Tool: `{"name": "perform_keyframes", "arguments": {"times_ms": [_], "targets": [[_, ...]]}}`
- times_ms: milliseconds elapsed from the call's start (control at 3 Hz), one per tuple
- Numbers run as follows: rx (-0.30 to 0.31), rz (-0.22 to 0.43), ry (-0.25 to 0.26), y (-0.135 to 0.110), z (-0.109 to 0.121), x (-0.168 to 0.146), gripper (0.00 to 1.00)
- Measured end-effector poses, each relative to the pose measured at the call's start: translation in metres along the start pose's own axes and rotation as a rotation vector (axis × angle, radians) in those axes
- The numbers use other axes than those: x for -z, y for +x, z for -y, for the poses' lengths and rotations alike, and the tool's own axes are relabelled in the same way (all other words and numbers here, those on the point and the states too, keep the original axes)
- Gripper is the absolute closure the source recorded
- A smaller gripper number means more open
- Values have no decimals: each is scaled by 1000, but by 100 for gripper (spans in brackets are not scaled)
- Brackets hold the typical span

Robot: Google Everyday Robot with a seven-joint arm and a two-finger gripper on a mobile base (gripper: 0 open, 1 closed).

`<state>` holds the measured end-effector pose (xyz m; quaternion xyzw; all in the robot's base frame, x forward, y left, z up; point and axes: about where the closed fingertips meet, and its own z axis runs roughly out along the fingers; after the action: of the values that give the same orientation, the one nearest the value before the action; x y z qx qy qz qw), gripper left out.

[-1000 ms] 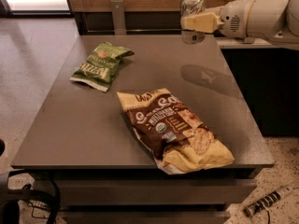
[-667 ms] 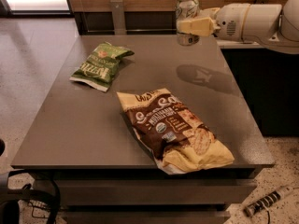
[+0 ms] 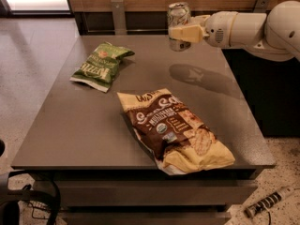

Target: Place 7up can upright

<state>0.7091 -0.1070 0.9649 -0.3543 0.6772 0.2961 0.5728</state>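
Observation:
The robot's gripper needs to release the 7up can on the grey table (image 3: pixel 175 76) behind the brown and yellow snack bag.
The 7up can (image 3: pixel 178 16) is a small silvery can with faint green marks, held upright in the air above the far edge of the grey table (image 3: pixel 93 125). My gripper (image 3: pixel 180 33) reaches in from the right on a white arm, and its cream fingers (image 3: pixel 187 33) are shut on the can's middle. The can's bottom hangs a little above the tabletop. A dark shadow of the arm lies on the table just in front of it.
A green chip bag (image 3: pixel 101 64) lies at the table's far left. A large brown and yellow snack bag (image 3: pixel 176 130) lies at the front centre-right. A wooden wall and a dark ledge run behind the table. A cable lies on the floor at the lower right.
The gripper has carried the can leftward along the table's far edge, staying upright and getting lower, towards the tabletop.

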Motion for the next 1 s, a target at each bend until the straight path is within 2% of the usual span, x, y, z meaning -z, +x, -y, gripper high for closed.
{"name": "perform_keyframes", "arguments": {"times_ms": [333,1000], "targets": [[2,11,2,19,-2,-17,100],[-1,16,25,52,-1,-23,100]]}}
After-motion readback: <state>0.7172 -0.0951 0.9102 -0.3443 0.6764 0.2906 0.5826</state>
